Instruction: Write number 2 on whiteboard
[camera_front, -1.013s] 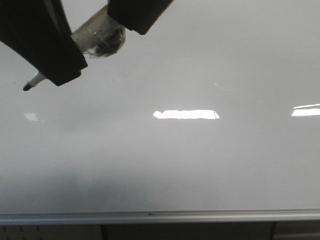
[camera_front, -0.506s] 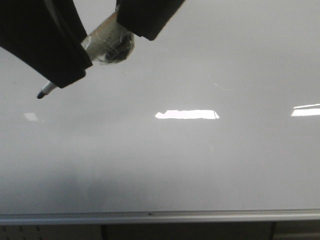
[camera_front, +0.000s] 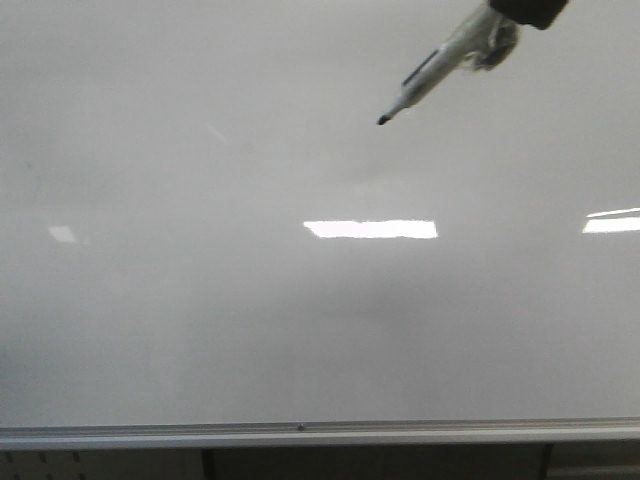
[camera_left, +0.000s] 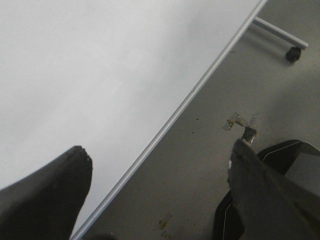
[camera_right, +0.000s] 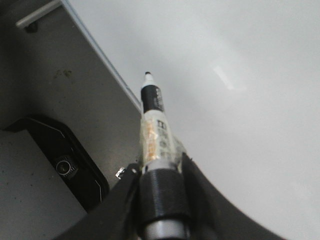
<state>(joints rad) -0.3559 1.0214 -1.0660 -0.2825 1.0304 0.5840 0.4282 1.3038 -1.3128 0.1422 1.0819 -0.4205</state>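
Note:
The white marker is in my right gripper, and next my right gripper needs to write the 2 on the whiteboard with it; it's too early for my left gripper to close on the marker's black band (camera_front: 423, 70) just behind its tip.
The whiteboard (camera_front: 320, 320) fills the front view as a glossy pale grey sheet; no number 2 is in view on it. My right gripper (camera_front: 528, 10) shows only at the top right corner, shut on a white marker (camera_front: 440, 62). The marker's black tip (camera_front: 383, 120) points down-left, close to the board's upper middle. In the right wrist view the gripper (camera_right: 159, 170) clamps the marker (camera_right: 155, 130) by its black collar, over the board (camera_right: 240, 75). My left gripper (camera_left: 160, 150) is open and empty, straddling the board's edge (camera_left: 170, 122).
A silver rail (camera_front: 320, 432) runs along the board's near edge. Bright light reflections (camera_front: 370, 229) lie on the board. Grey floor (camera_left: 210, 165) lies beyond the edge, with a stand leg and castor (camera_left: 292, 52) and a black device (camera_right: 65, 167).
The gripper with the marker has swung from the upper left to the top right of the front view and looks smaller. The marker tip now sits near the board's upper middle.

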